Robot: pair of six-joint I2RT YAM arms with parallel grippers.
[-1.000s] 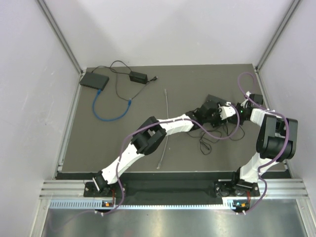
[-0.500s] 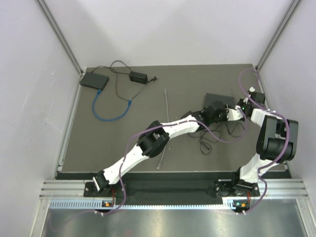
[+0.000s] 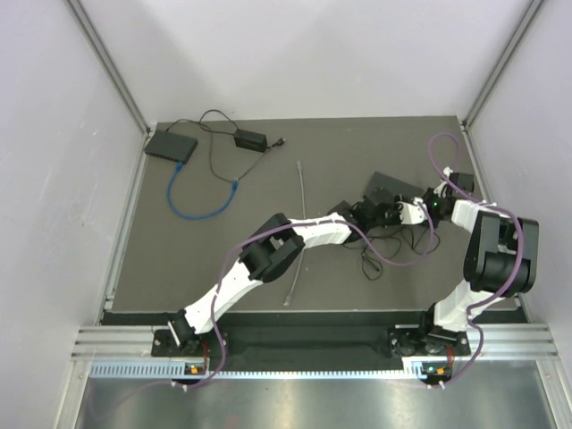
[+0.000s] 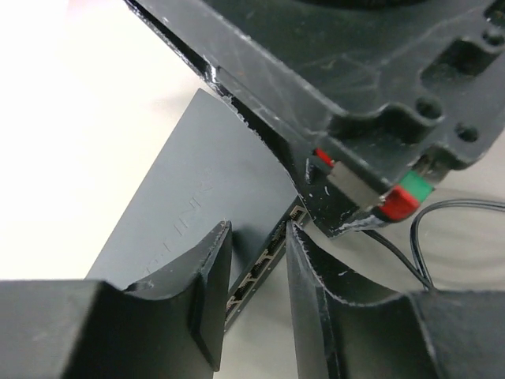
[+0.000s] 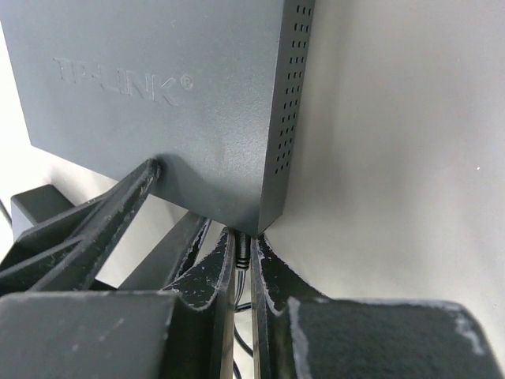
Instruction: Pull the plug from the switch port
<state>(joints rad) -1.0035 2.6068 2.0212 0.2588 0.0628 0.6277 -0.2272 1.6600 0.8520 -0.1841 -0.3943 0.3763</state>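
Observation:
The robot's right gripper should release the black barrel plug on the table [image 3: 369,215] between the dark grey switch and the nearby black adapter.
The dark grey switch [image 3: 391,181] lies right of the table's middle. My left gripper [image 3: 379,212] reaches it from the left. In the left wrist view its fingers [image 4: 259,229] straddle the front edge of the switch [image 4: 193,197], with the row of ports [image 4: 260,264] between them. My right gripper [image 3: 402,211] comes in from the right. In the right wrist view it [image 5: 243,239] is shut on the black barrel plug [image 5: 244,251], which sits against the front corner of the switch [image 5: 158,103].
A second black switch [image 3: 172,146] with a blue cable [image 3: 198,204] and a power adapter [image 3: 250,139] lies at the far left. A grey cable [image 3: 300,228] runs down the middle. Loops of black cord [image 3: 380,255] lie near the grippers.
The left jaws have narrowed onto the switch's front edge. Both grippers moved a little to the right, then back left, and the switch turned a little with them. The right grip is unchanged.

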